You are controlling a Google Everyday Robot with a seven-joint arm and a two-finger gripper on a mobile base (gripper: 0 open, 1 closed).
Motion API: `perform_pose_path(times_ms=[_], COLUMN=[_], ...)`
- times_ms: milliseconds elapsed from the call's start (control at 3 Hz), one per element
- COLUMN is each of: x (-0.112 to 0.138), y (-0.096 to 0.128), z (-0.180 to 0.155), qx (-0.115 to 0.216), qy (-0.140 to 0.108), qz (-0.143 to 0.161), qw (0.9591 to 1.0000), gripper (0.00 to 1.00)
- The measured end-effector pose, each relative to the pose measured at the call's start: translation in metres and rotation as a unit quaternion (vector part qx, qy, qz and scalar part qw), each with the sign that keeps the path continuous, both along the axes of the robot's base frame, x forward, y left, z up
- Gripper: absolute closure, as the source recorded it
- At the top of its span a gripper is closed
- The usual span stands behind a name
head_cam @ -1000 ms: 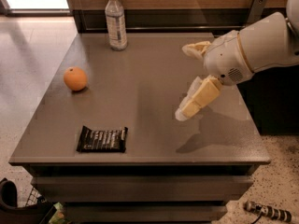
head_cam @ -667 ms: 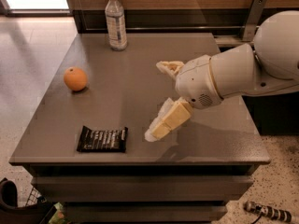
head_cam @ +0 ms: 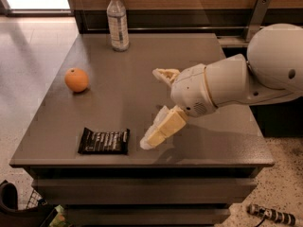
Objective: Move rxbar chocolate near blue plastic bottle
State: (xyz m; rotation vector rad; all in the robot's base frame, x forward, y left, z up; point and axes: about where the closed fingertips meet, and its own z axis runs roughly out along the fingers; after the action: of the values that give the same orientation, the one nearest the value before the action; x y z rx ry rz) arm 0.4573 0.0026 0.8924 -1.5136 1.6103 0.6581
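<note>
The near end of the rxbar chocolate (head_cam: 119,142), the one next to the gripper's lower finger, will be gripped by my gripper.
The rxbar chocolate (head_cam: 104,141), a flat black wrapper with white lettering, lies near the table's front left edge. The plastic bottle (head_cam: 118,21), clear with a white cap, stands upright at the table's far edge. My gripper (head_cam: 150,109) hangs over the table's front middle, just right of the bar and not touching it. It is open and empty. The lower finger (head_cam: 161,130) reaches down close to the tabletop beside the bar's right end.
An orange (head_cam: 76,80) sits on the left side of the grey table (head_cam: 118,93), between the bar and the bottle. A wooden wall with a metal bracket (head_cam: 255,18) runs behind the table. Floor lies left and right.
My gripper has moved left and toward the front, from the table's right side to just beside the bar. The bar, orange and bottle have not moved.
</note>
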Motion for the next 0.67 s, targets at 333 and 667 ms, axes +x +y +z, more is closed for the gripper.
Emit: perform_pose_path(times_ms=[333, 667], x=[-0.014, -0.023], y=[0.028, 0.044], z=[-0.025, -0.039], qx=[0.019, 0.026], qy=[0.015, 0.025], qz=[0.019, 0.028], qw=[0.9995, 0.9990], gripper=[0.00, 0.00])
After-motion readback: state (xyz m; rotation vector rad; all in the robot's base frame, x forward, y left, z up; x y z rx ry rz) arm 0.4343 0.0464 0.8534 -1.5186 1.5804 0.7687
